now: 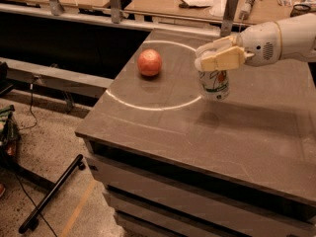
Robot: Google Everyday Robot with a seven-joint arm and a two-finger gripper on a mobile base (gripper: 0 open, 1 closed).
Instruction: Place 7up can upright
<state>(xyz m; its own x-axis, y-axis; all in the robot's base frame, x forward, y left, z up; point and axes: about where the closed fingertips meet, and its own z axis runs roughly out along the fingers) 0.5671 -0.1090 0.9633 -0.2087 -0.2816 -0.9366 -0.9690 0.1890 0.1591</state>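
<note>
The robot's gripper needs to release the 7up can on the grey table (237, 99) outside the white circle line, beneath the robot's arm.
The 7up can (214, 85) is silver-white with green lettering and a red dot. It is held upright above the grey table (197, 137), just right of the white circle line painted there. My gripper (202, 59) reaches in from the right and sits at the can's top. Its cream fingers (222, 60) close on the rim and hide the lid. The white arm stretches off the right edge.
A red apple (149, 62) lies inside the white circle, left of the can. A wooden bench (207, 4) with papers and metal posts stands behind the table. The table's left and front edges drop to a floor with a black stand leg (54, 191).
</note>
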